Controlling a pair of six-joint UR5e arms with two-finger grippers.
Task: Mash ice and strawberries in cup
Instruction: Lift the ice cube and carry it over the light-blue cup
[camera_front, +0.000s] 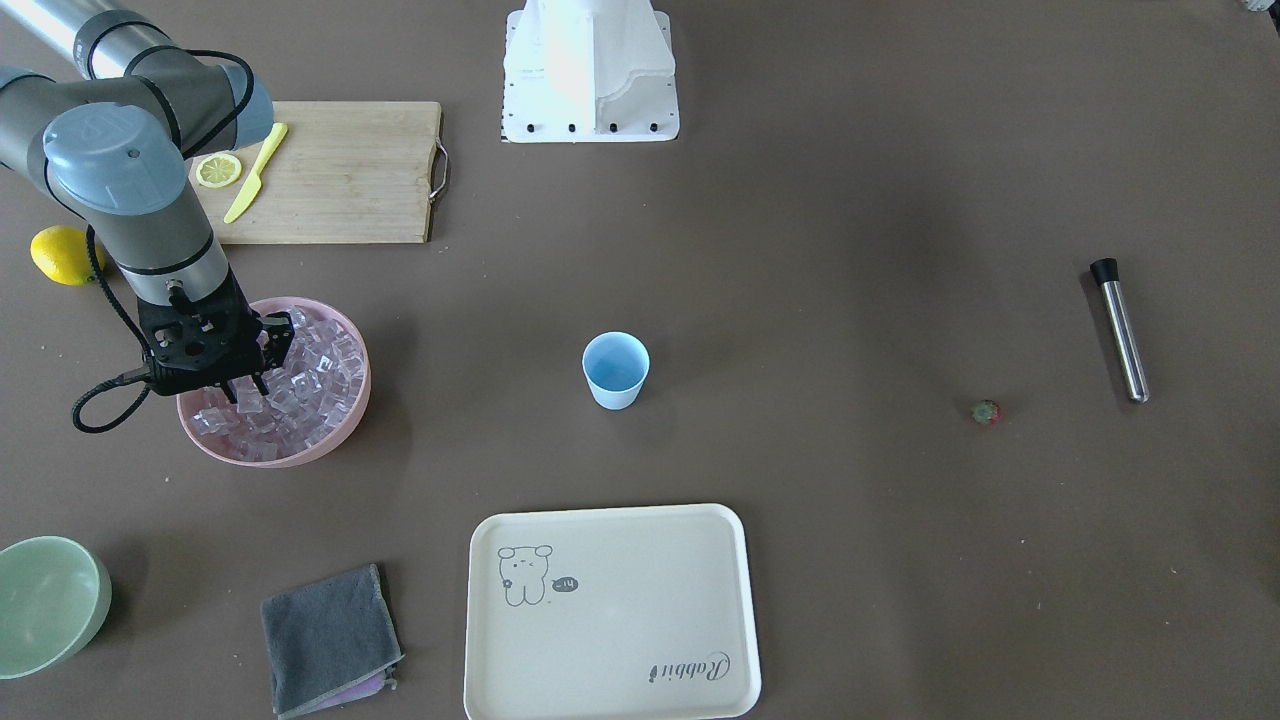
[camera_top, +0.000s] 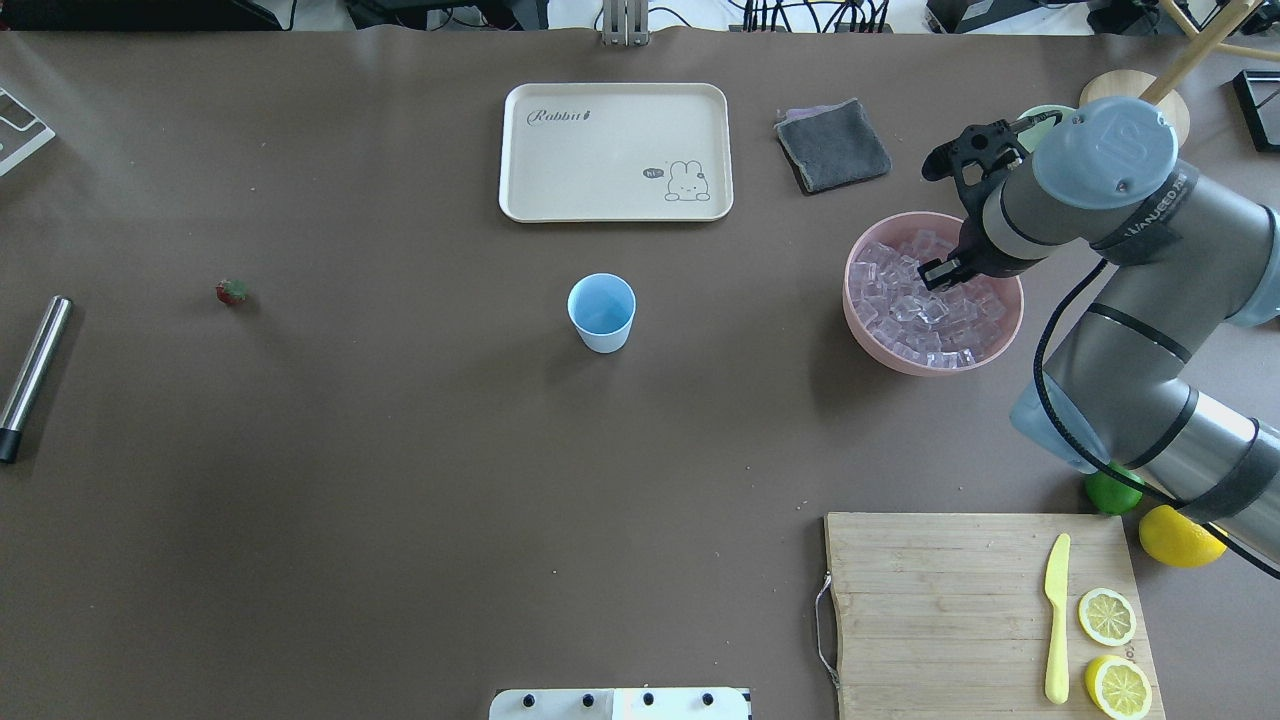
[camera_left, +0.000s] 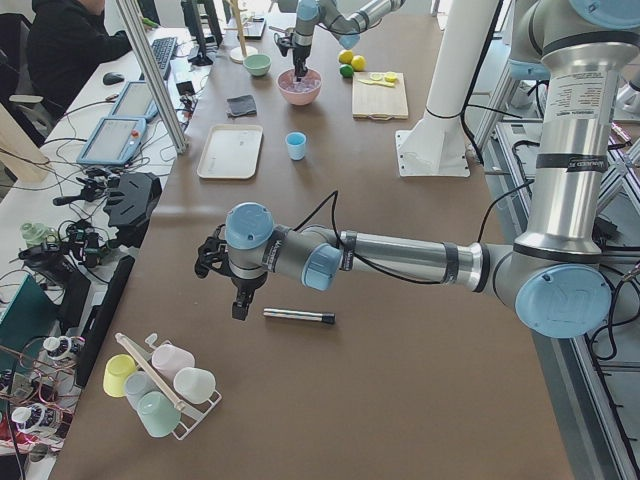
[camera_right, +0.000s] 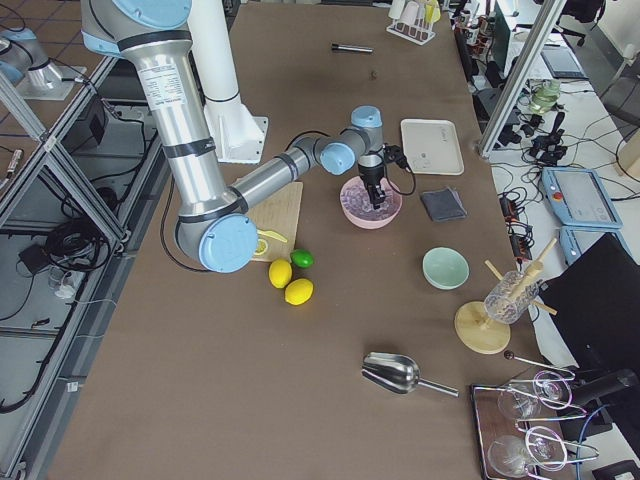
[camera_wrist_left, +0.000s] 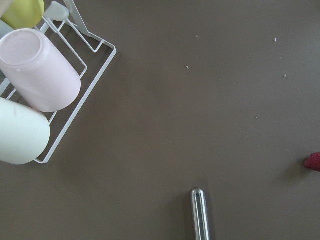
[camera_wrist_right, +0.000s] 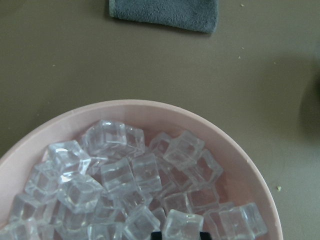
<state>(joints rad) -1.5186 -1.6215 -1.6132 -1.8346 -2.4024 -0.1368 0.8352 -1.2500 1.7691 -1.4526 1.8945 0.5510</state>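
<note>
The right gripper will release the ice cube from above the empty pale-blue cup (camera_front: 613, 377), so that it drops in. The ice cube is still in the pink bowl.
The pale-blue cup (camera_top: 601, 312) stands upright and empty mid-table, also in the front view (camera_front: 615, 370). The ice (camera_top: 905, 300) fills a pink bowl (camera_top: 852, 300). My right gripper (camera_top: 935, 275) is down in that bowl (camera_front: 245, 392). In the right wrist view its fingertips sit against both sides of one ice cube (camera_wrist_right: 181, 225). The tiny red strawberry (camera_top: 232, 291) lies alone on the table far to the left. My left gripper (camera_left: 238, 300) shows only in the left side view, hovering by the end of a steel muddler (camera_left: 298, 316). I cannot tell whether it is open or shut.
A cream tray (camera_top: 615, 150) and a grey cloth (camera_top: 832, 145) lie beyond the cup. A cutting board (camera_top: 960, 600) holds a yellow knife and lemon slices. A lemon, a lime and a pale-green bowl (camera_front: 45, 600) are near the right arm. A cup rack (camera_wrist_left: 40, 67) stands by the muddler (camera_top: 30, 375).
</note>
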